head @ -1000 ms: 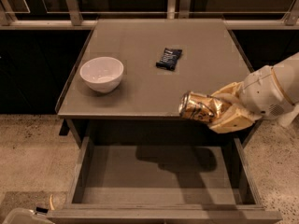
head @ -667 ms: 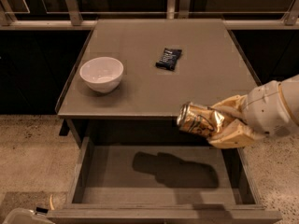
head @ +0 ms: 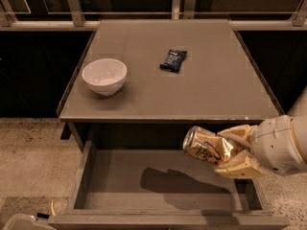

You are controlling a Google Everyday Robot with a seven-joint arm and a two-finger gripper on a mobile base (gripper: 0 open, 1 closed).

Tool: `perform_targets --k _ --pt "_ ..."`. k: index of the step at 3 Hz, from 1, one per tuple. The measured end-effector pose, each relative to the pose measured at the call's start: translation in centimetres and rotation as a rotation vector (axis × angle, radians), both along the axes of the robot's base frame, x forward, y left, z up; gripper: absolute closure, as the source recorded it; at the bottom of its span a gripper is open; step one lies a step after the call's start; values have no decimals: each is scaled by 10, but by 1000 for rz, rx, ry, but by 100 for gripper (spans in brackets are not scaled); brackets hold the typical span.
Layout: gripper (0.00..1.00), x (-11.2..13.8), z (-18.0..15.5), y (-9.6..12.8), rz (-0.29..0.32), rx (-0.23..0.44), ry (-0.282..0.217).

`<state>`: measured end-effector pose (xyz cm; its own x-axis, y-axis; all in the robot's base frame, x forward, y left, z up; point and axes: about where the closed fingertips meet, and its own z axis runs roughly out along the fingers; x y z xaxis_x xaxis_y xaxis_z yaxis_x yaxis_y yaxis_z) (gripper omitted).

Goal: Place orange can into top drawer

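Note:
The robot's gripper needs to release the orange can on the bottom of the drawer, beside the drawer side (head: 222,179) closest to the robot's arm.
The orange can (head: 205,146) is golden-orange with dark markings and a silver top. It lies on its side in my gripper (head: 229,152), silver top pointing left. The gripper is shut on the can and comes in from the right on a white arm. The can hangs above the right part of the open top drawer (head: 120,195), just in front of the tabletop's front edge. The drawer is pulled out, wide and shallow, with a flat grey-brown bottom. The can's shadow falls on the drawer floor.
A white bowl (head: 104,75) stands at the left of the tabletop (head: 216,85). A small dark snack packet (head: 173,60) lies near the middle. A railing runs behind the table. A pale object (head: 21,222) sits at the lower left corner on the speckled floor.
The gripper with the can has moved down and forward, from the tabletop's front edge to over the open drawer. The bowl and packet have not moved.

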<state>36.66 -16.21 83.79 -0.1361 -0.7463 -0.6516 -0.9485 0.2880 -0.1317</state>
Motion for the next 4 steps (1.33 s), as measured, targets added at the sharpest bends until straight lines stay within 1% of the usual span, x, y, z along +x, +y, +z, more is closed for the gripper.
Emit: perform_targets --k 1,2,3,4 --pt "100 3 -31 -14 -42 -2 64" --pt "100 12 -66 -32 -83 -12 137" --pt "100 12 -66 -32 -83 -12 136" --pt "100 14 -102 -43 -126 38 151"
